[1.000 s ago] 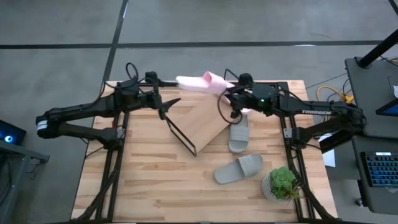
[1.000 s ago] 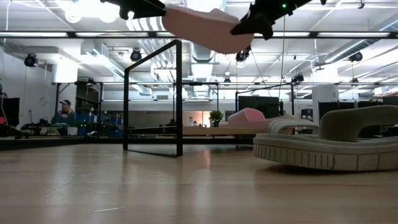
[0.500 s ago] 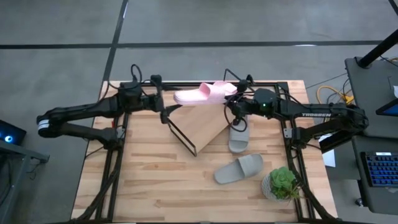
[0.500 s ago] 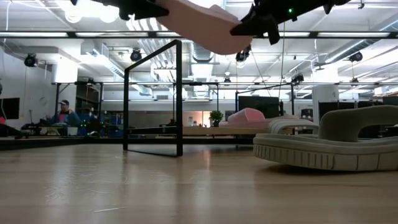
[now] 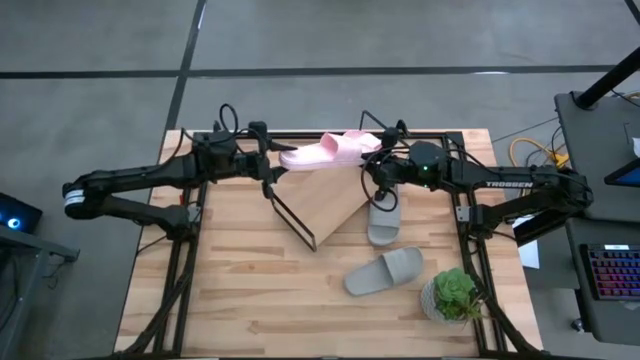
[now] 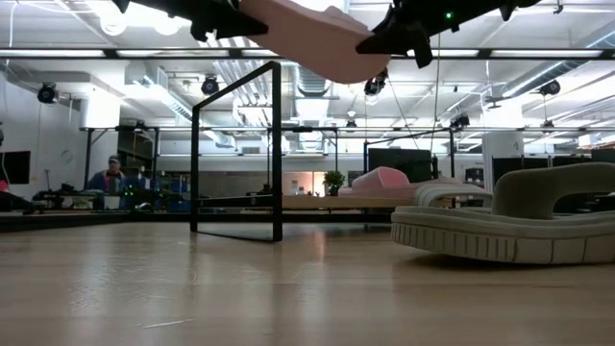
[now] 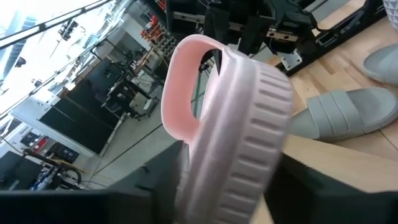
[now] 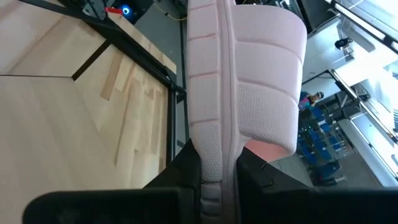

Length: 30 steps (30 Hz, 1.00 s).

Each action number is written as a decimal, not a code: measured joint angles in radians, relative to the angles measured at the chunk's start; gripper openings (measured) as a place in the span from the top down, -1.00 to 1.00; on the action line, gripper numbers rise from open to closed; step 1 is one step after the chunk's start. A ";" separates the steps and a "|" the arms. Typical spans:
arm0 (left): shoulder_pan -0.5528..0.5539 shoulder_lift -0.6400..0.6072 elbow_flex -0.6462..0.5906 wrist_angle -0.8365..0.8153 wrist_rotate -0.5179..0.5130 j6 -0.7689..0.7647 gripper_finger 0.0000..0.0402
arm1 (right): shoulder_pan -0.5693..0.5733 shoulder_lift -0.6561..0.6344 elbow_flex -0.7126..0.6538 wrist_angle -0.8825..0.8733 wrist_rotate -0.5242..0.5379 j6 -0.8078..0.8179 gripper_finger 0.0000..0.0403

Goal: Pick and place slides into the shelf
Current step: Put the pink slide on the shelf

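Observation:
I can see the pink slide hanging crosswise over the shelf in both grippers, so next I open my right gripper, let my left gripper turn the slide, then take its side (image 5: pixel 345 163) with my right gripper.
A pale pink slide (image 5: pixel 330 150) hangs in the air over the far edge of the slanted wooden shelf (image 5: pixel 325 200), sole edge toward the camera in both wrist views. My left gripper (image 5: pixel 276 166) is open around its left, heel end. My right gripper (image 5: pixel 372 167) is shut on its right, toe end, near the strap (image 8: pixel 268 81). Two grey slides lie flat on their soles on the table: one (image 5: pixel 385 218) beside the shelf's right edge, one (image 5: pixel 385 272) nearer the front. In the low view a second pink slide (image 6: pixel 384 180) shows behind the grey one (image 6: pixel 509 226). My left gripper has the slide's rounded heel end (image 7: pixel 249 155) between its two fingers, which come roughly level from the table's left. The fingers stand on both sides of the ridged sole. The slide is clear of the shelf. My right gripper pinches the sole's thin edge (image 8: pixel 211 163) at the toe end between its two fingers. It comes roughly level from the table's right, along the slide's length. The slide stands on edge in the hold, lifted clear, strap to one side.
A small potted plant (image 5: pixel 455 295) stands at the table's front right. The shelf's black wire frame (image 6: pixel 274 144) rises at its near left side. Bare tabletop (image 5: pixel 240 280) spreads over the front left.
The pink slide has come down a little toward the shelf and turned in my right gripper. My left gripper has moved right and down to the slide's heel end, and its fingers are still open around it.

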 joint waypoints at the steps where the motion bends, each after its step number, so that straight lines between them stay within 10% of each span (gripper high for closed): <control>1: 0.000 0.000 0.000 -0.001 0.000 0.005 0.27 | 0.000 0.000 0.000 -0.001 0.000 0.000 0.80; 6: -0.002 0.001 -0.002 0.017 0.001 0.054 0.80 | 0.000 -0.003 0.002 0.006 0.002 0.013 0.80; 18: 0.003 0.021 -0.001 0.070 -0.361 0.045 0.80 | 0.000 -0.010 0.049 0.016 0.215 0.169 0.20; 30: -0.001 0.191 0.030 0.103 -0.554 0.104 0.80 | 0.004 0.011 0.066 0.004 0.026 -0.029 0.13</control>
